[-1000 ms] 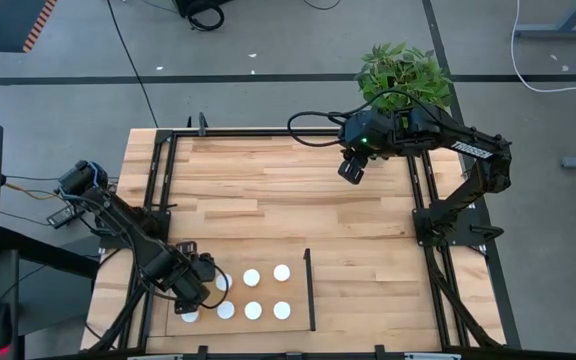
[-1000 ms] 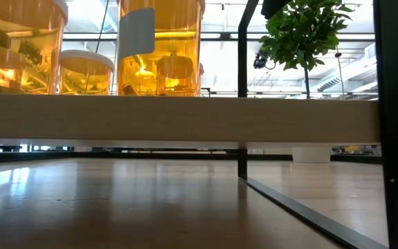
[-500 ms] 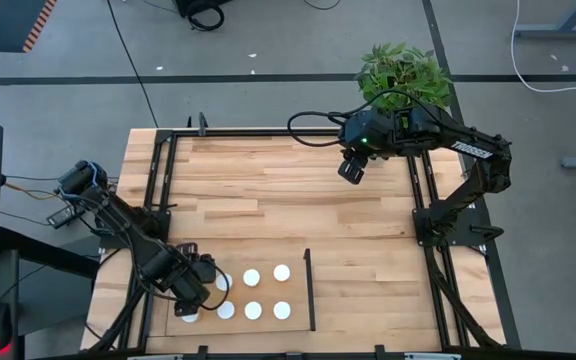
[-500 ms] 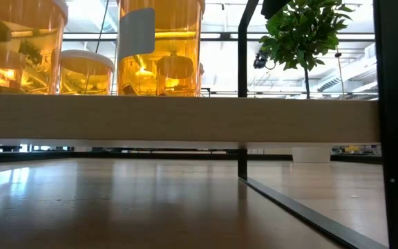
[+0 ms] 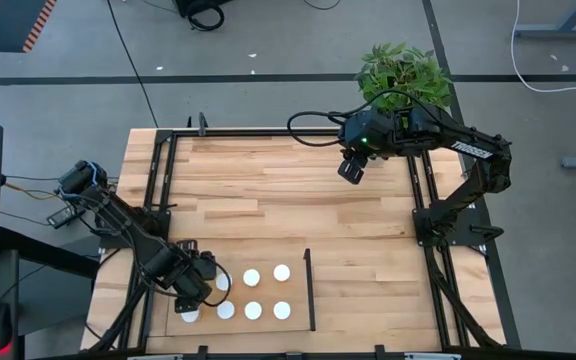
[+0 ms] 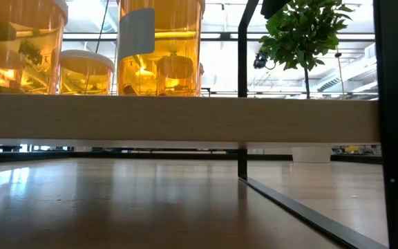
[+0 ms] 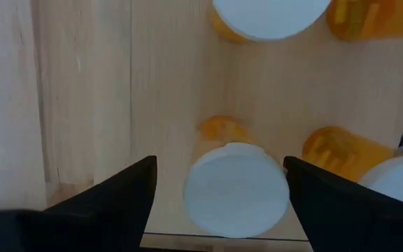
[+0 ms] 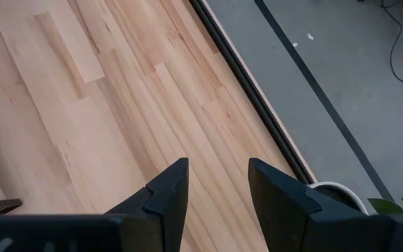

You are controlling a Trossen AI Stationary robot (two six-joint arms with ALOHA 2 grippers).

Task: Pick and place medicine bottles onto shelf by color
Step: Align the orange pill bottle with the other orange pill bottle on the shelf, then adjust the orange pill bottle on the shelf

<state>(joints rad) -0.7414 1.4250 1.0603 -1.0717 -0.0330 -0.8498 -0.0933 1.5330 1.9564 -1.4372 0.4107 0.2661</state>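
Observation:
My left gripper needs to next close its empty fingers beside the white cap [image 5: 273, 272] of the medicine bottle in the far row that is nearest the shelf's black upright strip.
Several medicine bottles [image 5: 267, 292], orange with round white caps, stand upright on the shelf [image 5: 293, 291], a pale board at the table's near left with a black upright strip [image 5: 308, 290]. My left gripper [image 5: 194, 291] points straight down over the shelf's left end. It is open, one finger on either side of a bottle [image 7: 236, 189] standing on the board. Other bottles [image 7: 271, 14] stand around it. My right gripper [image 5: 351, 166] hangs open above the table's far right with nothing between its fingers [image 8: 166, 192].
A green plant [image 5: 403, 75] in a white pot [image 8: 334, 192] stands just beyond the table's far right corner. Black frame rails [image 5: 158, 200] run along the table's left and right sides. Bare plank tabletop [image 5: 268, 190] lies between the shelf and my right gripper.

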